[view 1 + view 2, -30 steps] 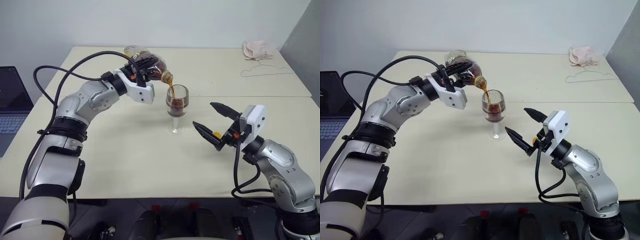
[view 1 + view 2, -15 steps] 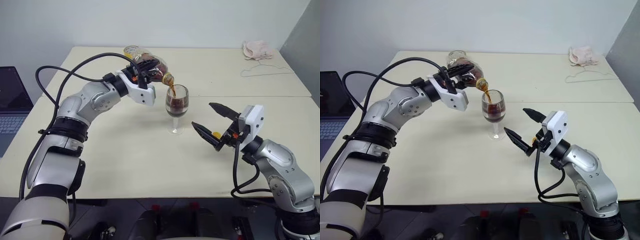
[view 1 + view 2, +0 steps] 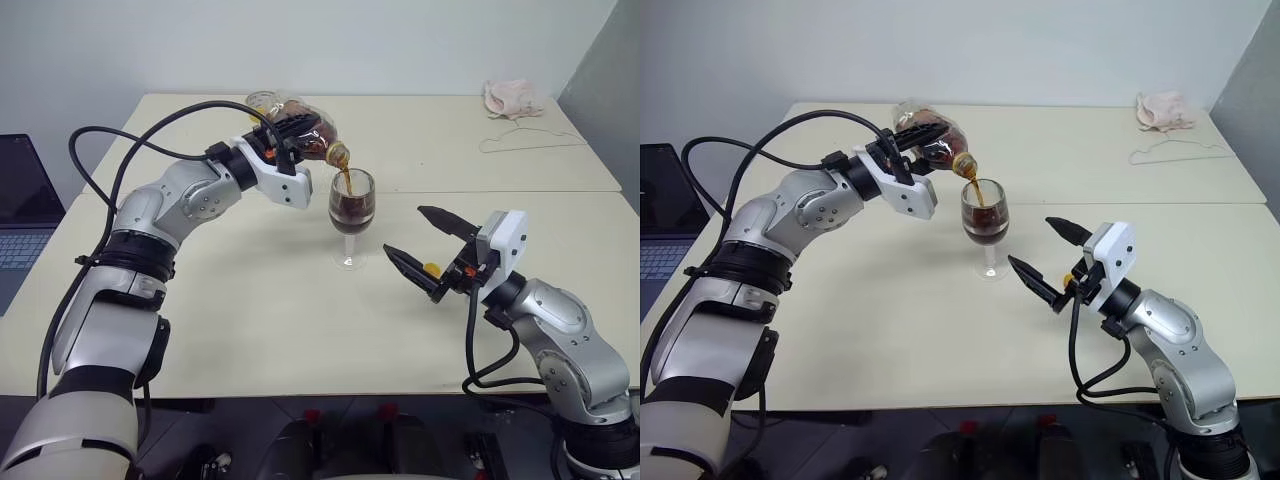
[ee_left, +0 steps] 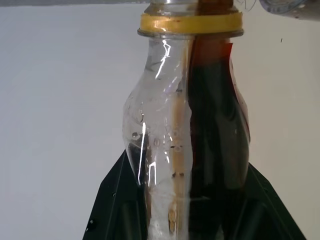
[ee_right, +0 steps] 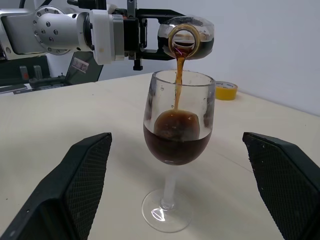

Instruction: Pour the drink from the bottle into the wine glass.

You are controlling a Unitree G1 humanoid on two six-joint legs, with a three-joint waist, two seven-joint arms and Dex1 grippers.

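Observation:
Next, the left gripper releases the bottle upright on the table [image 3: 220,229] between the wine glass and the laptop, near the seam.
My left gripper [image 3: 293,127] is shut on the bottle [image 3: 323,141] and holds it tipped on its side, with the mouth just above the wine glass [image 3: 350,215]. A thin brown stream of the drink [image 5: 178,85] falls from the bottle's mouth [image 5: 184,42] into the bowl, which is about half full of dark liquid [image 5: 175,142]. Some drink [image 4: 217,125] still lies along one side of the bottle. The glass stands upright on the table [image 3: 250,320]. My right gripper [image 3: 418,245] hovers open just right of the glass, its fingers [image 5: 75,185] apart and touching nothing.
A yellow tape roll [image 5: 226,91] lies on the table behind the bottle. A pink cloth [image 3: 510,98] and a thin wire hanger [image 3: 530,143] sit at the far right. A laptop [image 3: 20,215] stands off the table's left edge.
The dark liquid has risen a little in the glass as the pour goes on. Both arms have kept their places.

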